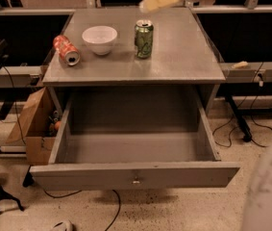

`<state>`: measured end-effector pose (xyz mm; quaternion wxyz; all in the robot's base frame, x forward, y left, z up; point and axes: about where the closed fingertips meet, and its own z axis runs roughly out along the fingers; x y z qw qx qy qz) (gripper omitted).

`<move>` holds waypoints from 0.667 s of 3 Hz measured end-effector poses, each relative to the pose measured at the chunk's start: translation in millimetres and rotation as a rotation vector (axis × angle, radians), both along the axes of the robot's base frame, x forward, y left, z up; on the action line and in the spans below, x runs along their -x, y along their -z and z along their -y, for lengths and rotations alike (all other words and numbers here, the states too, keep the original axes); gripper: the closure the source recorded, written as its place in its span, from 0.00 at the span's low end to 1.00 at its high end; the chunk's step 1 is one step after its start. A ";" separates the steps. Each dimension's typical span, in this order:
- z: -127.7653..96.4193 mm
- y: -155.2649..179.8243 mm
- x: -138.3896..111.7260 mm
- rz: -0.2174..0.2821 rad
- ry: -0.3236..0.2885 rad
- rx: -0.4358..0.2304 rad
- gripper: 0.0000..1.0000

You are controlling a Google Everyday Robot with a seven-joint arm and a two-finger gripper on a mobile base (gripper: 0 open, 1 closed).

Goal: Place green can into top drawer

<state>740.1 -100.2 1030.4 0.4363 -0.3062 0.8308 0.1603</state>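
Observation:
I will close my gripper on the upper part (144, 28) of the green can, so that the can's lower part hangs free below my fingers.
The green can (143, 38) stands upright on the grey cabinet top (183, 57), right of centre. The top drawer (134, 174) is pulled wide open below the top, and its inside is bare; a small metal lock sits at the middle of its front panel. My gripper (151, 4) has pale yellow fingers. It hangs in the air at the top of the view, above and just behind the can, apart from it, with the arm reaching in from the upper right.
A white bowl (99, 39) stands left of the can. An orange-red can (66, 49) lies on its side at the far left of the top. A cardboard box (32, 129) sits on the floor left of the drawer. Cables trail at right.

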 end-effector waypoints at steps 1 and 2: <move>-53.0 4.0 -24.0 -0.019 -0.013 -0.008 0.00; -89.9 28.2 -52.6 -0.080 -0.004 0.006 0.00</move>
